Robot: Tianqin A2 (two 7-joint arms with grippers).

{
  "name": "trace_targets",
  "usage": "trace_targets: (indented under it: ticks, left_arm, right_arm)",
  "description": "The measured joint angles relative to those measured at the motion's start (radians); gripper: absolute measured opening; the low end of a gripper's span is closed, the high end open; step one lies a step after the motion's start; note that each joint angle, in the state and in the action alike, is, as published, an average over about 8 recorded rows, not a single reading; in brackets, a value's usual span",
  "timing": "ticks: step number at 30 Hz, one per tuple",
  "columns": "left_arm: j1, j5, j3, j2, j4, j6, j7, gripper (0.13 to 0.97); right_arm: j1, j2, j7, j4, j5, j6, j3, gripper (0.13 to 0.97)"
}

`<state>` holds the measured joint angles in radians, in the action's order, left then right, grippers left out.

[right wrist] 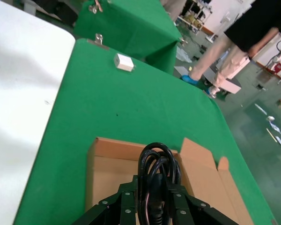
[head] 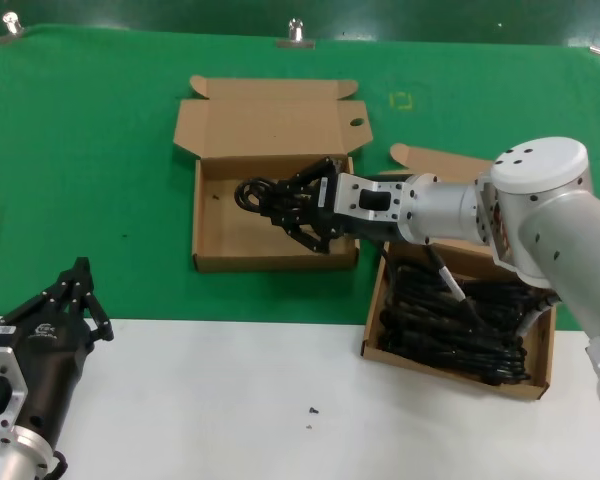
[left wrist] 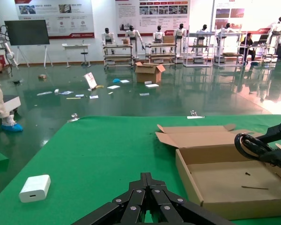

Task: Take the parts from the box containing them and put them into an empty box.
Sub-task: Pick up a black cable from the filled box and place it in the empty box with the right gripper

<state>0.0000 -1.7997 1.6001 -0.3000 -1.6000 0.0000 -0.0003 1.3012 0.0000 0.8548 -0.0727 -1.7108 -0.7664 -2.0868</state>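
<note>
Next, my right gripper lets go of the coiled black power cord along the near side inside the empty box [head: 256, 246] [right wrist: 107, 196].
My right gripper [head: 283, 207] is shut on a coiled black power cord [head: 248, 193], one of the parts, and holds it over the floor of the empty box [head: 228, 238], whose lid lies open behind it. In the right wrist view the cord [right wrist: 155, 161] stands upright between the fingers [right wrist: 126, 199], above the box floor [right wrist: 110, 176]. The box containing the parts [head: 448, 367] sits to the right, under the right arm, with several more cords [head: 460, 320] in it. My left gripper [head: 78, 290] is parked shut at the near left, over the table's edge.
A small white adapter [left wrist: 34, 188] lies on the green cloth at the far left. Metal clips [head: 295, 33] hold the cloth at the back edge. A white tabletop [head: 280, 400] runs along the front. The left wrist view shows the empty box [left wrist: 225, 180] and the held cord [left wrist: 249, 146].
</note>
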Motion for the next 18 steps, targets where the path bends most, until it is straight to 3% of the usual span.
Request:
trace_targets:
  ticks: [18]
  left_arm:
    - [0.000, 0.000, 0.000, 0.000, 0.000, 0.000, 0.000, 0.139]
  right_arm:
    - [-0.001, 0.000, -0.105, -0.098, -0.431, 0.119, -0.575, 0.238]
